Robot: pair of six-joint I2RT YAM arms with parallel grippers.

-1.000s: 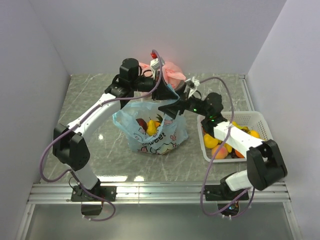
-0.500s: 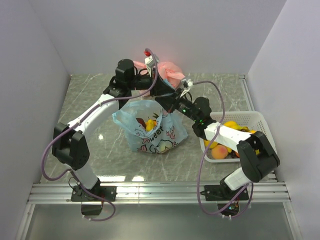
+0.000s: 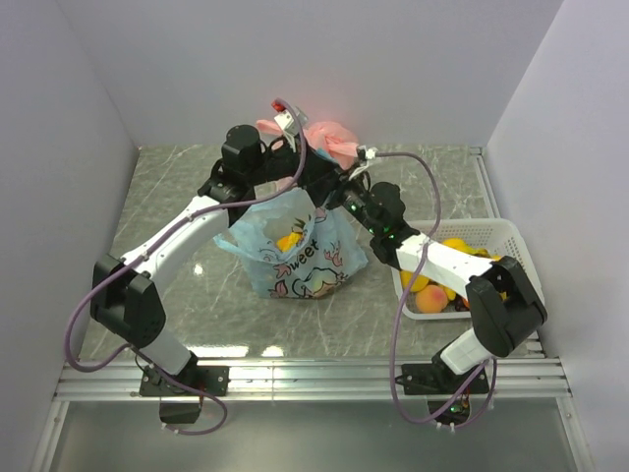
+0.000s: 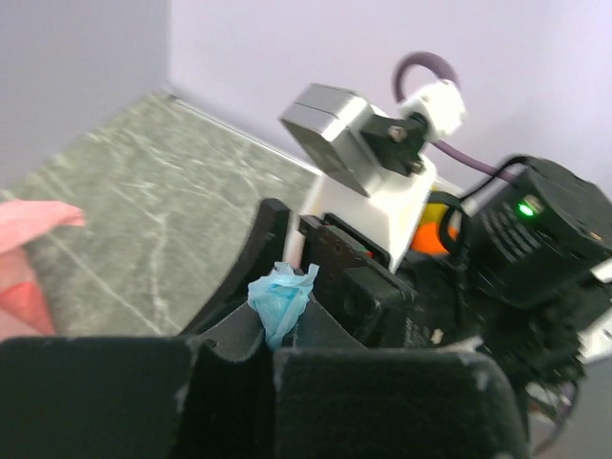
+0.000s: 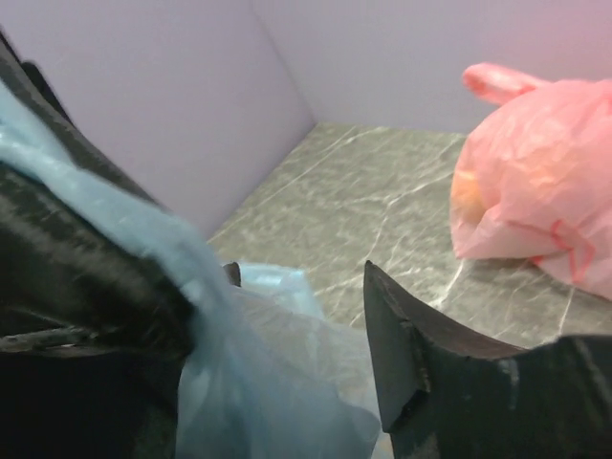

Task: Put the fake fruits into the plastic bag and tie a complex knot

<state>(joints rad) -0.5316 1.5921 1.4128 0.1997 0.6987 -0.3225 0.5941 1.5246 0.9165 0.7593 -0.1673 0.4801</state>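
Observation:
I can see my left gripper pinches the tip of the blue handle, so I will close my right gripper on the blue handle's lower part (image 5: 273, 406) before my left gripper opens and backs off.
The light-blue plastic bag (image 3: 300, 261) stands mid-table with yellow and orange fake fruits (image 3: 289, 241) showing inside. My left gripper (image 3: 307, 180) hangs above the bag's mouth. In the left wrist view it (image 4: 271, 337) is shut on a bunched blue handle (image 4: 281, 296). My right gripper (image 3: 339, 194) sits just right of it, at the bag's top. Its jaws (image 5: 301, 277) stand open, and blue bag film (image 5: 258, 382) lies loosely between them and hides most of the left finger. More fake fruits (image 3: 432, 293) lie in the white basket (image 3: 509, 236).
A knotted pink-orange bag (image 3: 329, 138) rests at the back wall, right behind both grippers, and shows close by in the right wrist view (image 5: 535, 191). The basket fills the right side of the table. Walls close in the left, back and right.
My right gripper has shifted only slightly at the bag's top. The left gripper has shifted left with the handle, and the bag has been drawn up taller.

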